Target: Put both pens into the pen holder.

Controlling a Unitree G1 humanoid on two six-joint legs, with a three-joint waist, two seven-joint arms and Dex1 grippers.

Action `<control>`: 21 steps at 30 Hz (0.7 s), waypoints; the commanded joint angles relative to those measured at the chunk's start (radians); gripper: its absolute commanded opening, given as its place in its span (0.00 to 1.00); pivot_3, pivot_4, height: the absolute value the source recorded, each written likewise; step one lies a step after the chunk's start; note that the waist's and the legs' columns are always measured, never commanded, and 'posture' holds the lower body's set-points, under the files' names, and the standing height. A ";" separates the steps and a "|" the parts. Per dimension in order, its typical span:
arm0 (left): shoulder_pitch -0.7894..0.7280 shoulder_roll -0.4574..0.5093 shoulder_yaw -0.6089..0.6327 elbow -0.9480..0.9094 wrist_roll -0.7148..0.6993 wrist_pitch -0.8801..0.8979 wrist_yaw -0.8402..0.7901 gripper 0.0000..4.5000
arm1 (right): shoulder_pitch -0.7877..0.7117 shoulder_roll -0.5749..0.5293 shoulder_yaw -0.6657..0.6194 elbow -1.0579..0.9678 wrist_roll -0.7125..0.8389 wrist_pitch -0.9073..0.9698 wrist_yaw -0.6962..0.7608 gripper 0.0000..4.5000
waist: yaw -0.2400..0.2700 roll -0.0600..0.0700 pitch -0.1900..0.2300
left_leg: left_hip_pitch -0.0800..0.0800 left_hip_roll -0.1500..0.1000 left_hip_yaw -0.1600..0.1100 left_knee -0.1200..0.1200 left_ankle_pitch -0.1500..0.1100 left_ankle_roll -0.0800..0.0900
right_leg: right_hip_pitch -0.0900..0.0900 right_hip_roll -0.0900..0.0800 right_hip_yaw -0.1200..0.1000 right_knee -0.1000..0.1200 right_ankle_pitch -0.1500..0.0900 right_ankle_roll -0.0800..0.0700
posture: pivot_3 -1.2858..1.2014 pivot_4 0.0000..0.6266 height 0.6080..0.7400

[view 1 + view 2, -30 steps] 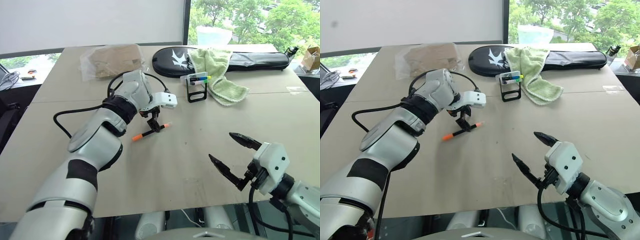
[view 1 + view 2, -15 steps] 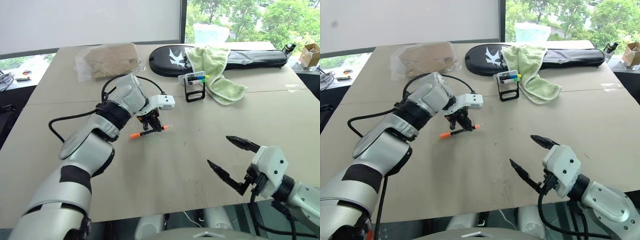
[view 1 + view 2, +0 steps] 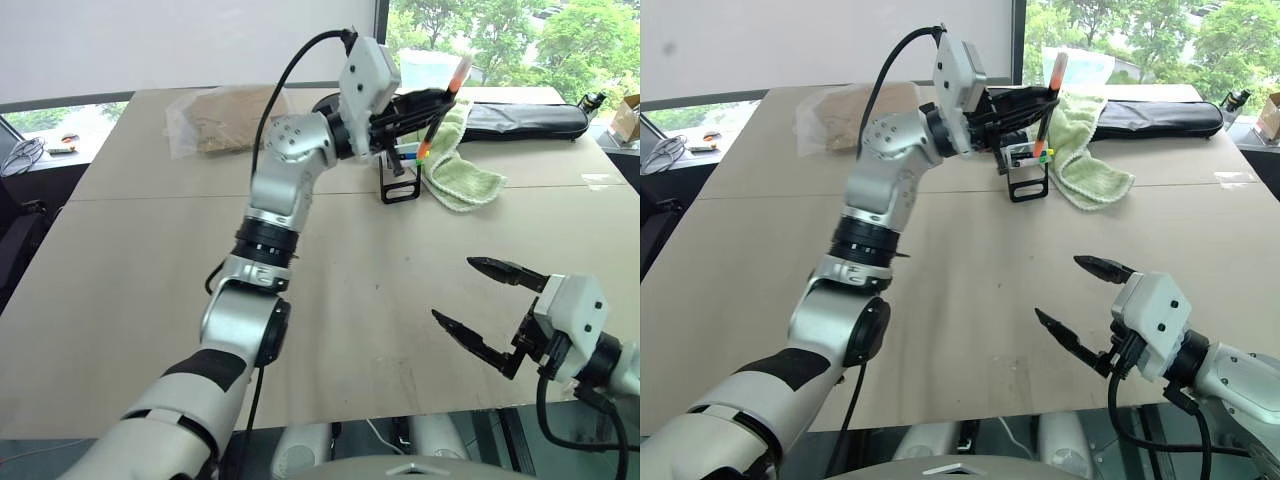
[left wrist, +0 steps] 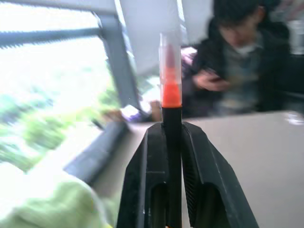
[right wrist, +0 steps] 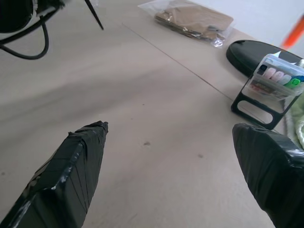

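My left gripper is holding the orange-tipped pen. It will let go of the pen in the pen holder's clear top [image 3: 400, 158], next to the blue and green tips.
My left gripper [image 3: 418, 104] is raised above the table and shut on the orange-tipped pen [image 3: 445, 98]. The pen stands tilted, nearly upright, with one orange end up. Its lower end hangs just above the pen holder [image 3: 398, 176], a small black wire stand with a clear top. In the left wrist view the black barrel [image 4: 171, 142] is pinched between both fingers [image 4: 151, 175]. Blue and green tips show in the holder's top [image 5: 278, 76]; I cannot tell whether one is the other pen. My right gripper [image 3: 453, 290] hovers open and empty near the table's front right.
A light green towel [image 3: 452, 165] lies right beside the holder. A long black zipped case [image 3: 525, 118] runs behind it. A plastic bag with brown contents [image 3: 225, 115] sits at the back left. A person [image 4: 237, 66] sits beyond the table's right end.
My left gripper shut on the orange-tipped pen on the table, lifted it and swung it up and right over the holder, turning it from lying flat to nearly upright. The right gripper stayed put.
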 commanded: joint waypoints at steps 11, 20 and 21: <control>-0.166 0.084 -0.275 0.746 0.581 -0.953 0.482 0.03 | 0.019 0.025 -0.068 -0.062 0.018 0.039 -0.013 1.00 | 0.007 -0.001 0.000 | -0.001 -0.004 -0.001 -0.001 0.000 0.001 | 0.001 -0.002 -0.002 -0.001 0.001 0.003 | 0.52 0.24 1.00; -0.244 0.106 -0.349 0.790 0.725 -1.000 0.774 0.03 | 0.063 0.010 -0.059 -0.062 0.014 -0.024 -0.056 1.00 | 0.013 -0.001 0.000 | -0.001 -0.005 -0.002 -0.001 0.000 0.001 | 0.001 -0.002 -0.002 -0.001 0.003 0.005 | 0.52 0.24 1.00; -0.248 0.104 -0.341 0.792 0.713 -1.016 0.770 0.03 | 0.070 0.008 -0.060 -0.062 0.015 -0.031 -0.060 1.00 | 0.013 -0.001 0.000 | -0.001 -0.005 -0.002 -0.001 0.000 0.001 | 0.001 -0.002 -0.002 -0.001 0.003 0.005 | 0.52 0.24 1.00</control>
